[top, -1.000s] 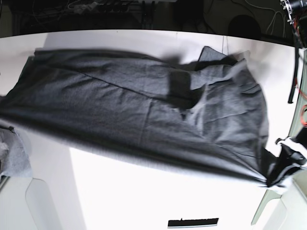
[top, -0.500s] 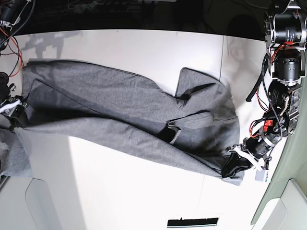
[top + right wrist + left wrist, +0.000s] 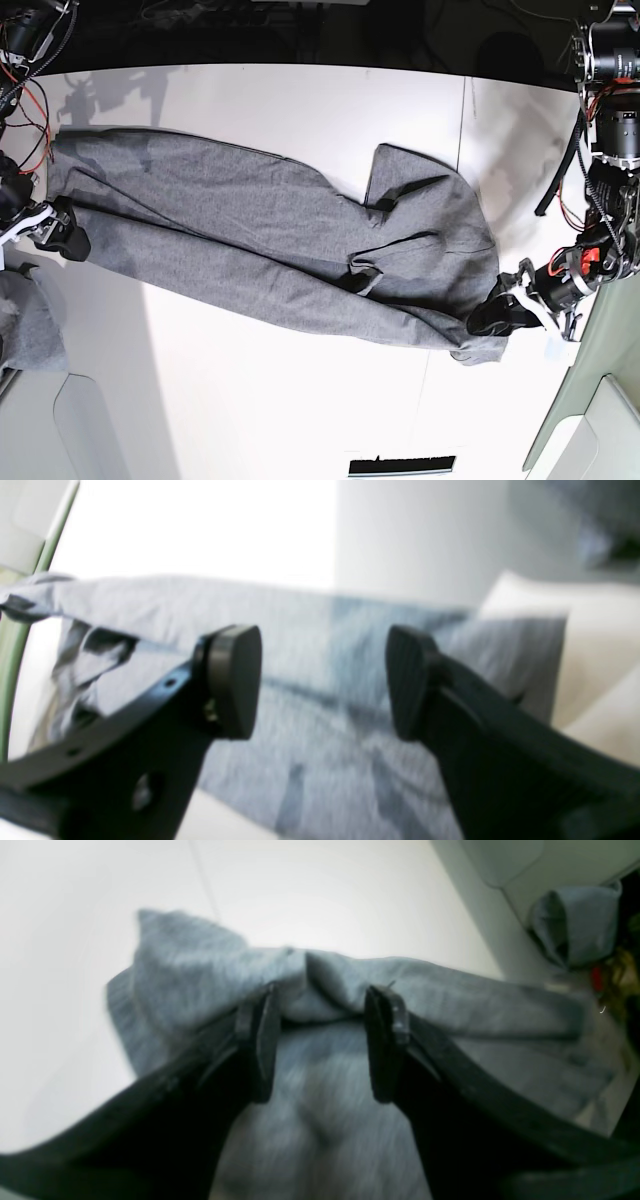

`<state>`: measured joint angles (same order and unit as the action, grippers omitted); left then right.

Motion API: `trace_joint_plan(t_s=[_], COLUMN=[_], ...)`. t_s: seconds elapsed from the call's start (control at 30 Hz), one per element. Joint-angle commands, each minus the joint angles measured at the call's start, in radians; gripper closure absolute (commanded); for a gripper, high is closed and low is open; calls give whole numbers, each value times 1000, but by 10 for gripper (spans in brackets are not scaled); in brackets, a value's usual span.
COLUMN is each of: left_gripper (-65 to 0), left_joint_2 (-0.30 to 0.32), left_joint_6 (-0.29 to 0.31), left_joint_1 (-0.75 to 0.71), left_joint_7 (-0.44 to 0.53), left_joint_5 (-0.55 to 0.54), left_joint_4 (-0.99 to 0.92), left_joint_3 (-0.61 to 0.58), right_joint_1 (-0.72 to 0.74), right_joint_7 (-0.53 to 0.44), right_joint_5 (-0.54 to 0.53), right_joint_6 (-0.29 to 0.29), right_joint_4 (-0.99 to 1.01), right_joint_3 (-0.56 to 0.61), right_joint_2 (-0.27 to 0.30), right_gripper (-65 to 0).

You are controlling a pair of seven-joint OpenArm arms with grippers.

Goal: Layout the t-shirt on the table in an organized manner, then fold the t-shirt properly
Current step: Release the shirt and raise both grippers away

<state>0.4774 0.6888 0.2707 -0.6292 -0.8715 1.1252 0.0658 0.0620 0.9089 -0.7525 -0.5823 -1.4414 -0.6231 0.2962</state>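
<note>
The shirt lies on the table and the fingers of both my grippers are open, so I should raise both grippers away next, then take a new hold on another edge [image 3: 438,164] of the shirt.
The heather-grey t-shirt [image 3: 270,235] lies stretched left to right across the white table [image 3: 300,400], creased and partly folded over itself. My left gripper [image 3: 490,315] is at the shirt's right end. In the left wrist view it [image 3: 322,1040] is open, low over the fabric [image 3: 320,1120], with nothing between the fingertips. My right gripper [image 3: 65,228] is at the shirt's left end. In the right wrist view it [image 3: 322,680] is open, with shirt fabric [image 3: 325,740] beneath the jaws.
A smaller light-grey cloth bundle [image 3: 25,325] lies off the table's left edge and also shows in the left wrist view [image 3: 575,925]. Pale grey-green panels sit at the lower left [image 3: 90,420] and lower right [image 3: 600,410]. A thin seam [image 3: 462,110] crosses the table.
The shirt came down from being held stretched in the air and now rests on the table. Both grippers sit at its ends with jaws apart.
</note>
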Motion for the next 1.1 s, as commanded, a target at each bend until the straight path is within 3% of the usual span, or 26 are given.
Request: trace_joint_plan(t_s=[0.0,0.17,0.5,0.57,0.7,0.77,0.83,0.97,1.07], left_gripper=[-300,-300,-300,-293,-148,-149,-169,-342,-357], left_joint_2=[31,84,79,49,-53,-91,-119,-144,-154], left_joint_6=[9,9,9,9,9,9,4,-95,-153], left_joint_1=[-9,-187,-514,-547,-573,-573,-573,-579,-579], left_joint_7=[7,-4,-18,-19,-19,-20,-19,-17,27], left_joint_5=[-30,-60,-147,-128,-55,-26,42,104,150], left_joint_4=[38,183,362,408,469,470,467,452,412], left_joint_3=[6,11,138,138,136,137,137,137,137], right_joint_1=[-2,-93,-243,-264,-275,-274,-274,-276,-276], right_joint_7=[-11,-13,-26,-49,-64,-63,-64,-65,-83], right_joint_5=[-29,-30,-17,-14,-14,-13,4,50,65], right_joint_6=[-10,-10,-9,-9,-8,-9,-8,-4,-4], right_joint_4=[-18,-38,-93,-93,-93,-93,-93,-86,-66], right_joint_3=[-5,-30,-166,-169,-169,-169,-169,-169,-169], right_joint_2=[17,17,17,17,16,16,17,17,17], right_gripper=[-386,-386,-386,-386,-386,-386,-386,-386,-386])
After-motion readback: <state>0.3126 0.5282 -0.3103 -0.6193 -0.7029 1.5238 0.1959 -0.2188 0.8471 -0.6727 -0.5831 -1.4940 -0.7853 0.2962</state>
